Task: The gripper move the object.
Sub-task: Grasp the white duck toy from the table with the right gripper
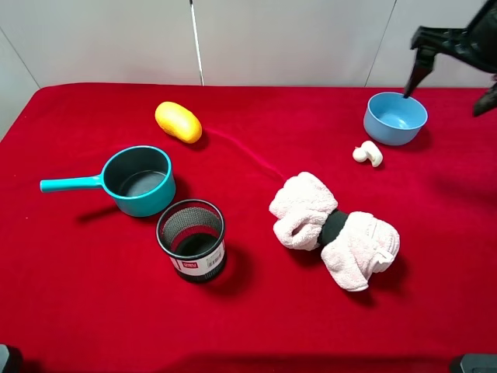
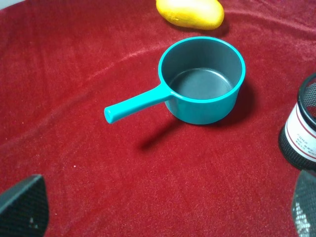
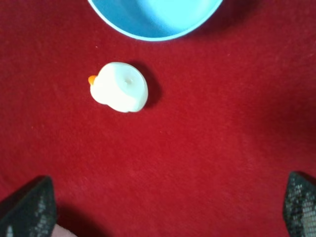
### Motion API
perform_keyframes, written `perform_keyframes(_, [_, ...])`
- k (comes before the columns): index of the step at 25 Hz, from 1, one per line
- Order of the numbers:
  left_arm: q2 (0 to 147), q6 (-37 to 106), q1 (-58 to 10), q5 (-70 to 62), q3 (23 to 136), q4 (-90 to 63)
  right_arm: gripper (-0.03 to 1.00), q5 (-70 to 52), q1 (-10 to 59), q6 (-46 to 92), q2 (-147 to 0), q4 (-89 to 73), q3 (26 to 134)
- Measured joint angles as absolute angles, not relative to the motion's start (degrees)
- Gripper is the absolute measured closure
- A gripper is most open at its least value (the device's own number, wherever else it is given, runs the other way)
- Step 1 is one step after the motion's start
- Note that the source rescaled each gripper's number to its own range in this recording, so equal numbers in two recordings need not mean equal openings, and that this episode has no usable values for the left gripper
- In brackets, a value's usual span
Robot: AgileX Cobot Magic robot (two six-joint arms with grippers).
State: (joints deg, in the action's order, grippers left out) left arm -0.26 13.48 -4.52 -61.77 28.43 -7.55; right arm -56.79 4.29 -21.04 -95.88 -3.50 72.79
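The robot's right gripper will next move to the thick round body (image 1: 372, 152) (image 3: 124, 88) of the off-white duck toy next to the blue bowl and close there.
The object, a tiny off-white duck toy (image 1: 368, 154), lies on its side on the red cloth just in front of the blue bowl (image 1: 395, 118). In the right wrist view the duck toy shows a small orange beak and lies next to the bowl's rim (image 3: 153, 19). My right gripper (image 1: 444, 101) hangs in the air at the back right, above and to the right of the bowl, open and empty. Its fingertips (image 3: 29, 207) sit wide apart at the frame's corners. My left gripper (image 2: 163, 212) is open and empty, above the cloth near the teal saucepan (image 2: 202, 81).
A teal saucepan (image 1: 140, 180) with its handle pointing left, a black mesh cup (image 1: 192, 239), and a yellow-orange oval (image 1: 178, 121) sit on the left half. A fluffy white towel roll with a black band (image 1: 334, 229) lies in front of the duck toy.
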Motion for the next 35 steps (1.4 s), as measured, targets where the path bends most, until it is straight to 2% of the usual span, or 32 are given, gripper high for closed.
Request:
perform_keyframes(8, [-0.26, 13.48, -4.52, -61.77, 28.43, -7.55, -0.03, -51.43, 8.28, -26.29, -101.44, -4.89, 72.84])
perform_keyframes(35, [-0.26, 13.48, -4.52, -61.77, 28.43, -7.55, -0.03, -42.02, 8.46, -25.39, -116.89, -9.42, 72.84])
